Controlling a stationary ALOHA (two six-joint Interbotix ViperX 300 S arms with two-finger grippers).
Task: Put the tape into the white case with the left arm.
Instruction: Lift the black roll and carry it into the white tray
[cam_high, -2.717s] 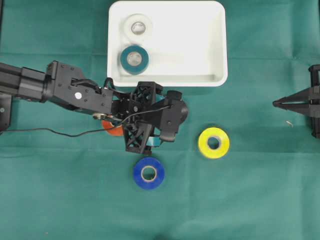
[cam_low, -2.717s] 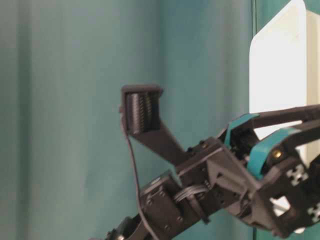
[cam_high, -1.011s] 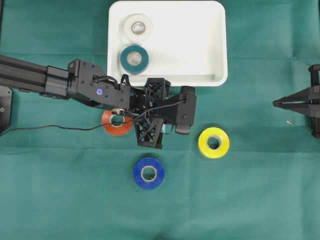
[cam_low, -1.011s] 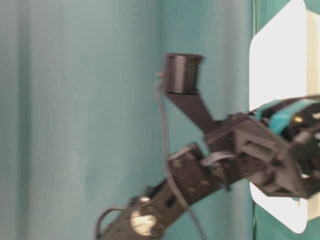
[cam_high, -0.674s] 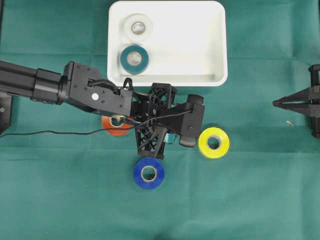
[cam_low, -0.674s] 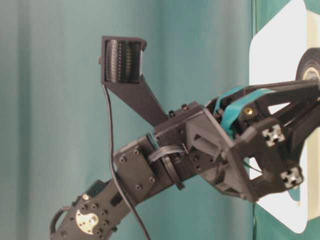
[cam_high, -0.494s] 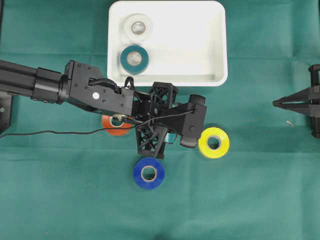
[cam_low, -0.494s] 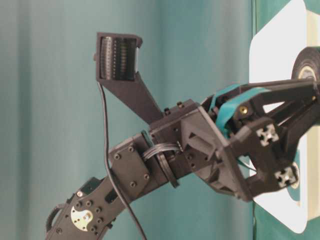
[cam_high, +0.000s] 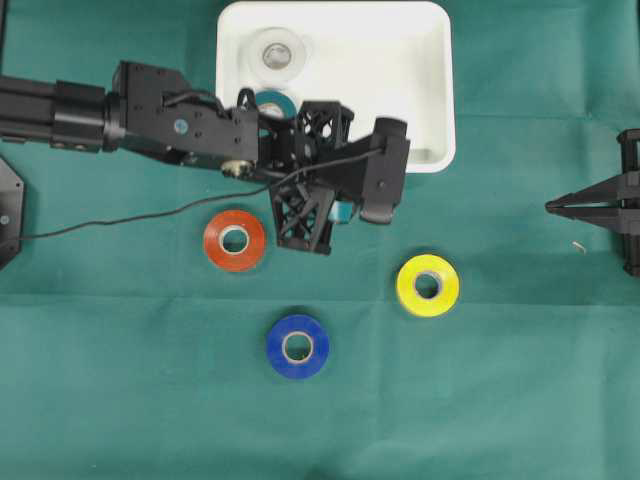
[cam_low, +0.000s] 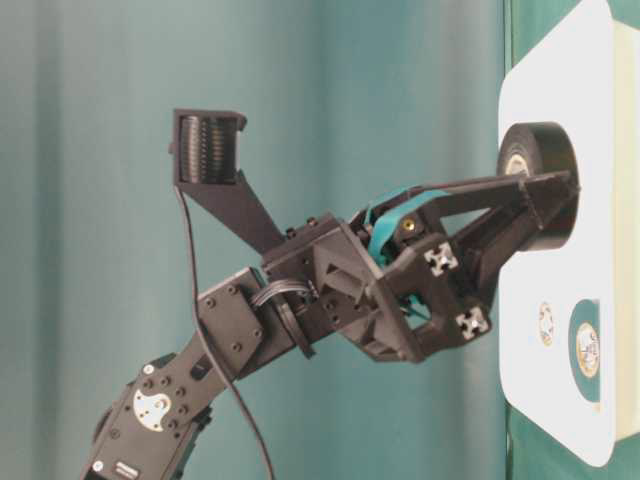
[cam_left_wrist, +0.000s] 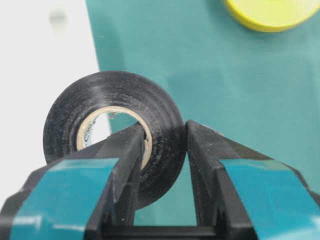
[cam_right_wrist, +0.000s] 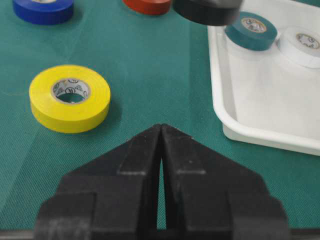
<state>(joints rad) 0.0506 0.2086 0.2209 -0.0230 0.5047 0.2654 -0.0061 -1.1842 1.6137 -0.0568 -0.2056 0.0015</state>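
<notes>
Next, I let go of the black tape with my left gripper inside the white case's near corner (cam_high: 398, 124), the one closest to the yellow roll.
A black tape roll (cam_left_wrist: 100, 95) hangs in the air, with my left gripper (cam_left_wrist: 165, 132) shut on it: one finger goes through its core and the other presses its outer side. In the table-level view the black tape (cam_low: 535, 185) and the left gripper (cam_low: 560, 205) are raised in front of the white case (cam_low: 530, 400). From overhead the left arm (cam_high: 330, 190) lies across the near rim of the white case (cam_high: 400, 80) and hides the roll. My right gripper (cam_high: 550, 208) rests shut and empty at the right edge.
A teal roll (cam_high: 275, 97) and a white roll (cam_high: 277, 52) lie in the case's left part. On the green cloth lie an orange roll (cam_high: 234, 240), a blue roll (cam_high: 297, 346) and a yellow roll (cam_high: 428, 285). A thin cable (cam_high: 120, 225) trails left.
My left arm has risen and swung away from the orange and blue rolls toward the case, carrying the black tape. The orange roll is now uncovered. The right arm has not moved.
</notes>
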